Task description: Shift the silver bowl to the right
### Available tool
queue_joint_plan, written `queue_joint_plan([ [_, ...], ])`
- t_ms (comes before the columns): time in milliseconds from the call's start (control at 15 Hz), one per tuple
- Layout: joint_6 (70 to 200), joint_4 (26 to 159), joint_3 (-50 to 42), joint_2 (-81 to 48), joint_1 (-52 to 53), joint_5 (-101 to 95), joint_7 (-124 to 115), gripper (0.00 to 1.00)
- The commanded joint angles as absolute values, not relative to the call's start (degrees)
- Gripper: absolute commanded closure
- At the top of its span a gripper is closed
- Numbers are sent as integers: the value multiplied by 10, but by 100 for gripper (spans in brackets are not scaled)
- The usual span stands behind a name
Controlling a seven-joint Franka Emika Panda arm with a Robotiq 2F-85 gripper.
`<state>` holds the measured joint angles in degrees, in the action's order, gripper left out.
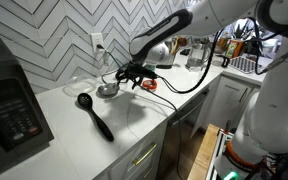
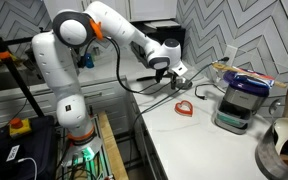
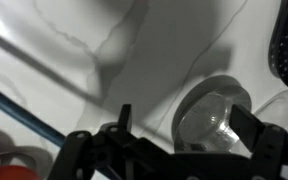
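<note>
I should next close my gripper on the rim of the silver bowl (image 1: 117, 87) (image 3: 176, 130), taking it on the side that is farthest away from the black spoon.
The silver bowl (image 1: 107, 89) sits on the white marble counter (image 1: 134, 115), close to the tiled back wall. In the wrist view the bowl (image 3: 212, 122) is small, round and shiny, and it lies below my gripper (image 3: 187, 125). The gripper is open; its right finger is over the bowl's right rim and its left finger is over bare counter. In an exterior view the gripper (image 1: 126, 78) hangs just above and beside the bowl. In the exterior view from the opposite side the gripper (image 2: 174, 76) partly covers the bowl. The black long-handled spoon (image 1: 94, 114) lies in front of the bowl.
A black microwave (image 1: 9, 105) stands at one end of the counter. A black cable (image 1: 174, 88) runs across the counter by the gripper. A red object (image 2: 184, 107) and a blue-topped appliance (image 2: 239, 100) sit further along. The spoon's head (image 3: 287, 45) is near the bowl.
</note>
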<state>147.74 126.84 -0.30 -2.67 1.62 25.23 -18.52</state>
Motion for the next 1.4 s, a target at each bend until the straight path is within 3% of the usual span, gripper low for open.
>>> queue_joint_plan([
  [0, 1479, 1198, 9, -109, 17, 267, -217, 0],
  [267, 1495, 1153, 11, -159, 22, 254, -259, 1],
  [400, 1503, 1137, 8, -176, 26, 248, -277, 13],
  [467, 1509, 1131, 6, -183, 29, 245, -285, 31],
  [1067, 1545, 1114, 0, -199, 39, 230, -316, 99],
  [1333, 1516, 1130, 9, -145, 29, 241, -299, 99],
])
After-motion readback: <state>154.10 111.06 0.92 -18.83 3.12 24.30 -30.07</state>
